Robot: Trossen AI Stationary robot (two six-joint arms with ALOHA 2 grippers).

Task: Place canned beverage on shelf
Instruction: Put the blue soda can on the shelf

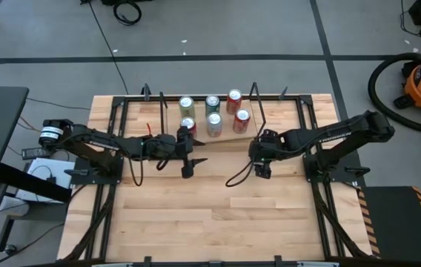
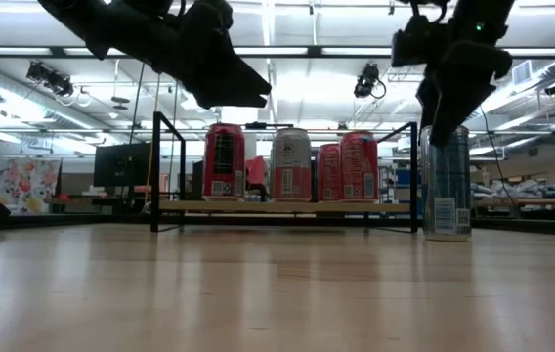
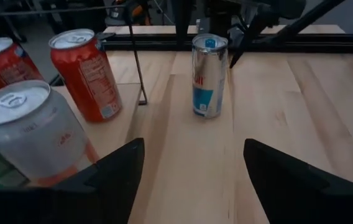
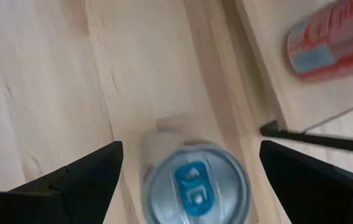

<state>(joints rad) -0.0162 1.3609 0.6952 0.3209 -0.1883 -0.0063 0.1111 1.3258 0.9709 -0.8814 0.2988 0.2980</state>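
Note:
The fingers of my right gripper slant and reach only around the slim can's top, so next I straighten them and grip lower on the slim can's body (image 2: 449, 174) before lifting.
A slim silver-and-blue can (image 2: 446, 181) stands upright on the wooden tabletop, just off the right end of the shelf (image 2: 287, 206). It also shows in the left wrist view (image 3: 209, 74). My right gripper (image 4: 190, 149) is open just above the can's top (image 4: 195, 183), one finger on each side, pointing down; it also shows in the low view (image 2: 450, 93). In the high view the right gripper (image 1: 262, 165) hides the can. My left gripper (image 3: 192, 186) is open and empty, raised in front of the shelf's left part (image 1: 188, 157). Several red, green and white cans (image 1: 214, 111) stand on the shelf.
Black rod uprights (image 2: 414, 176) close the shelf's ends, the right one beside the slim can. The black frame rails (image 1: 121, 141) run along both table sides. Bare tabletop (image 1: 210, 215) lies toward the near edge.

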